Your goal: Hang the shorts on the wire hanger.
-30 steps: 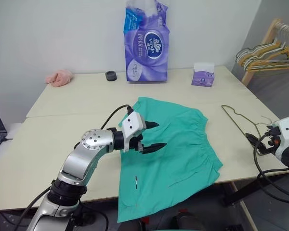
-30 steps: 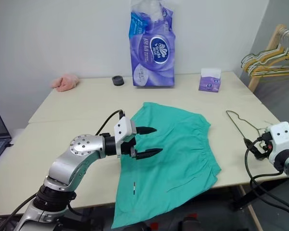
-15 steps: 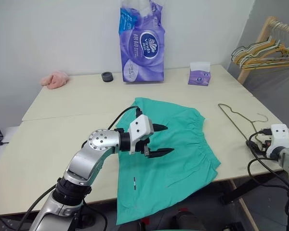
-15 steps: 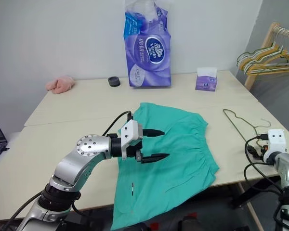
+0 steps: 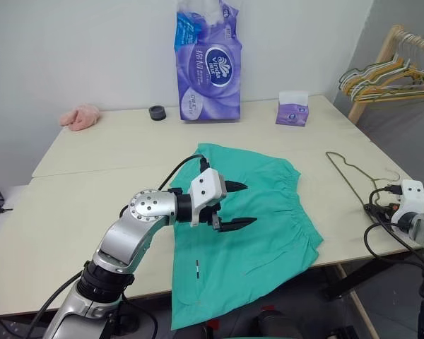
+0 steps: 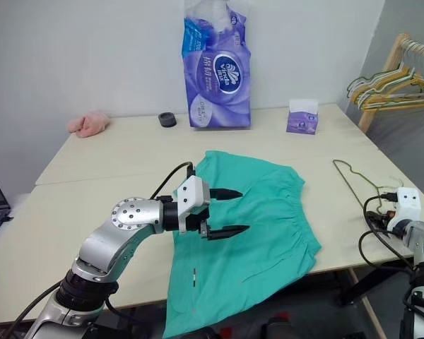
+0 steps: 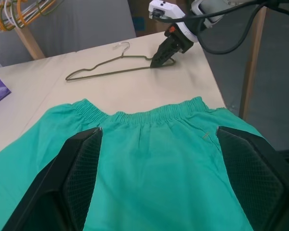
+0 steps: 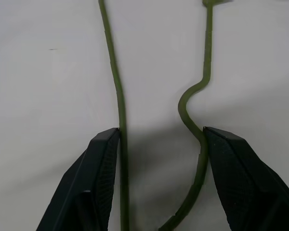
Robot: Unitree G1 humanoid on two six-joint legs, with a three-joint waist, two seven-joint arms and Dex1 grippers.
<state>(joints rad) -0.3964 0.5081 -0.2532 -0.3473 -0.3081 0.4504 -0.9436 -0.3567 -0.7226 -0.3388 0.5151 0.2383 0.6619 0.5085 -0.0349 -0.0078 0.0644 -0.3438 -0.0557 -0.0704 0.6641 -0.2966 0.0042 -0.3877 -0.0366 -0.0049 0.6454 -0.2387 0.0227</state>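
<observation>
My right gripper spans the wire hanger's long bar and notched shoulder wire, so next I open it and pinch the shoulder wire alone (image 8: pixel 200 144) beside the notch.
The teal-green shorts (image 5: pixel 268 219) lie flat on the table (image 5: pixel 92 183), with one leg hanging over the front edge. My left gripper (image 5: pixel 249 204) hovers open just above their middle, holding nothing. The wire hanger (image 5: pixel 345 171) lies flat on the table right of the shorts, its hook toward the right edge. My right gripper (image 8: pixel 161 139) is down at the hanger's near end. Its jaws stand apart with two of the hanger's wires (image 8: pixel 116 86) between them, each pad resting against a wire. In the left wrist view the right gripper (image 7: pixel 160 58) meets the hanger (image 7: pixel 111 72) beyond the waistband.
A tall purple tissue pack (image 5: pixel 208 60), a small purple tissue box (image 5: pixel 292 109), a black round object (image 5: pixel 156 112) and a pink cloth (image 5: pixel 79 115) sit at the table's back. A wooden rack of hangers (image 5: pixel 389 70) stands at the right. The table's right edge is close to the right gripper.
My right gripper has dropped onto the hanger's near end and its jaws have narrowed around the wires. The left arm has moved a little to the right over the shorts; the camera shifted slightly.
</observation>
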